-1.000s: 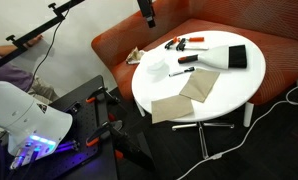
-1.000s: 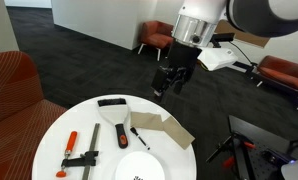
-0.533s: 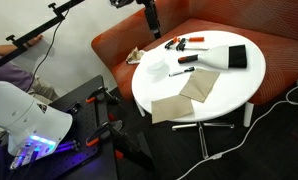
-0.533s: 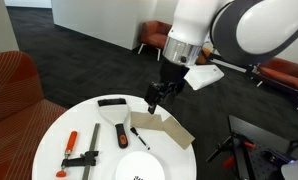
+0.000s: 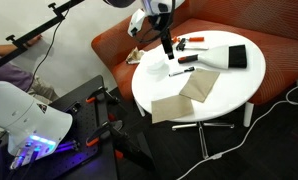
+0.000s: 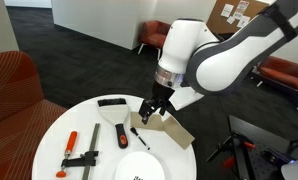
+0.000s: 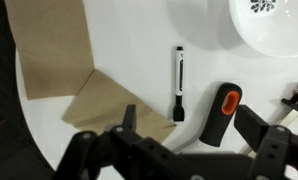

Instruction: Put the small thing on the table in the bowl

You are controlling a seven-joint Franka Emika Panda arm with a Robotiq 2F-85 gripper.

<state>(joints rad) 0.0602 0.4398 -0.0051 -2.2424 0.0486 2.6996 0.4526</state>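
The stick's dark end (image 5: 189, 69) (image 7: 178, 108), between the brown paper and the brush's handle, is the next place that my gripper should go to, and I should close it there.
The small thing (image 7: 179, 78), a slim white marker with a black cap, lies on the white table (image 7: 139, 40) between the brown paper and the brush; it shows in both exterior views (image 5: 181, 72) (image 6: 139, 137). The white bowl (image 7: 274, 30) sits apart from it, also seen in both exterior views (image 5: 149, 68) (image 6: 139, 168). My gripper (image 7: 189, 118) is open and empty, hovering well above the table, still high over the marker (image 5: 167, 45), touching nothing.
A wide black brush (image 5: 234, 57) (image 6: 117, 118) lies beside the marker, its black handle with an orange hole (image 7: 221, 112) under my jaws. Two brown paper sheets (image 7: 59, 50) (image 5: 189, 95) lie nearby. A black-and-red tool (image 6: 74, 150) (image 5: 189, 42) lies further off. An orange sofa (image 5: 269, 60) stands behind the table.
The arm has come down from high above the table to a lower position, still well above the marker and brush. The jaws stay open; nothing on the table has moved.
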